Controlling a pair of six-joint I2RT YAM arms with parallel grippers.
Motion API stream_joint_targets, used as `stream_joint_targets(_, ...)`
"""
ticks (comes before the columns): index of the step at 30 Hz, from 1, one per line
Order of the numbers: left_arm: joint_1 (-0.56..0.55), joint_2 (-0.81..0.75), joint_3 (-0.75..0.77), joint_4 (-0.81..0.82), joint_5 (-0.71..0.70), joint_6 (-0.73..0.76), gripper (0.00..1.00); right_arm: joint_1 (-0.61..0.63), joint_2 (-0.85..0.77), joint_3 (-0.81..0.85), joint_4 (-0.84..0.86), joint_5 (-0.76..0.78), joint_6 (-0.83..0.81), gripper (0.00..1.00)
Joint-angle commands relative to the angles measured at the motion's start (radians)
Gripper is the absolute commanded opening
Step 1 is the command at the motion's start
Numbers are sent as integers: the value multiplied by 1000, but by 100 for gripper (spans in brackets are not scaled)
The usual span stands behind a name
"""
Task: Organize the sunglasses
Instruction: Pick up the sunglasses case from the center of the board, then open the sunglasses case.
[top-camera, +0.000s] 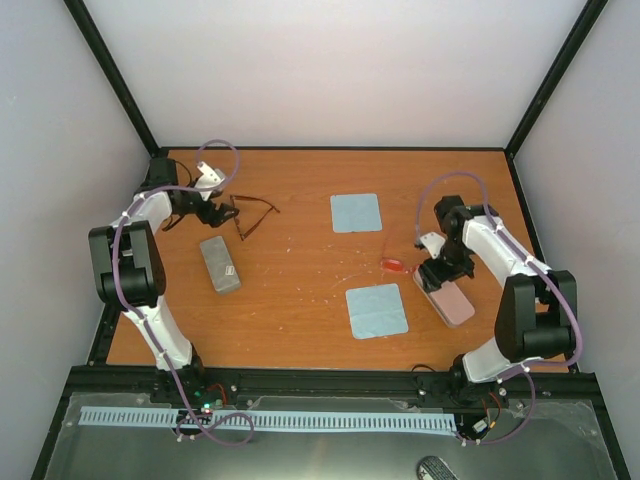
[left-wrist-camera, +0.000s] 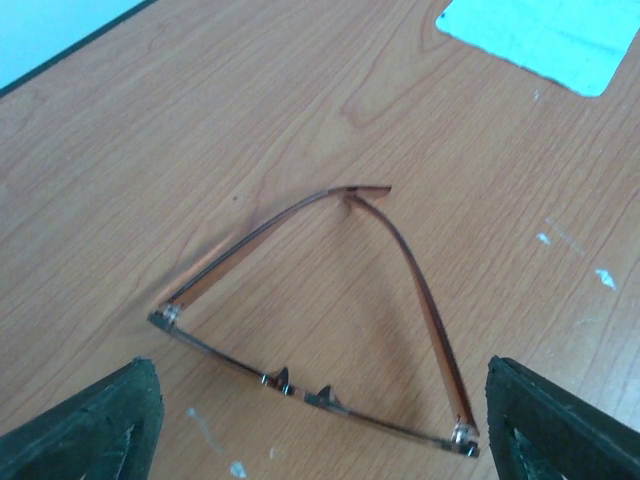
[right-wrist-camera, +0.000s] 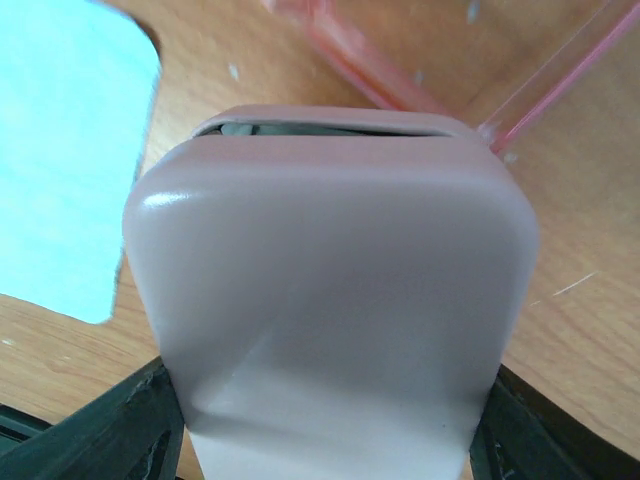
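Next, I set the pink case down with my right gripper between the brown sunglasses and the back light blue cloth (top-camera: 314, 250).
The dark brown plastic sunglasses (top-camera: 255, 212) lie unfolded at the back left of the table. My left gripper (top-camera: 215, 212) stands open just left of them. In the left wrist view their front bar (left-wrist-camera: 310, 395) runs between my two fingers (left-wrist-camera: 90, 425), touching neither, and the temples meet farther out. The red-orange sunglasses (top-camera: 395, 265) lie right of centre, their translucent temples (right-wrist-camera: 350, 50) just beyond the pink case (right-wrist-camera: 330, 300). My right gripper (top-camera: 440, 275) is shut on the sides of this pink case (top-camera: 452, 302), whose lid shows a thin gap at its far end.
A grey case (top-camera: 220, 265) lies near the left arm. One light blue cloth (top-camera: 356, 212) sits at the back centre, another (top-camera: 376, 310) at the front centre, next to the pink case. Black frame posts and white walls bound the table (top-camera: 300, 180).
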Motion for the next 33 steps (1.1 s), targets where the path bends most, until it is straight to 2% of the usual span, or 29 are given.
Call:
stream_joint_targets(1,-40,-36,55,-31,83,-26,87,34,-11,137,-112,-70,78,31)
stream_joint_targets(8,-137,-62,101,-27,176,-109,88,88,-16,395,-169,-155,117,28)
stream_joint_targets(12,-194,-50,155,-8,252,-166,90,115,61,549,-77,-300,192,27)
stream_joint_targets(16,-226,-49,177,51,361,-273,94,186,125,553,154,-422,265,22)
stream_joint_targets(19,-244,-53,177,100,393,-333,100,236,185,559,265,-498,298,21)
stream_joint_targets(26,-293,-68,150,148,394,-394,100,302,365,740,300,-612,284,22)
stream_joint_targets(33,-326,-87,105,160,385,-394,100,346,427,821,350,-678,288,23)
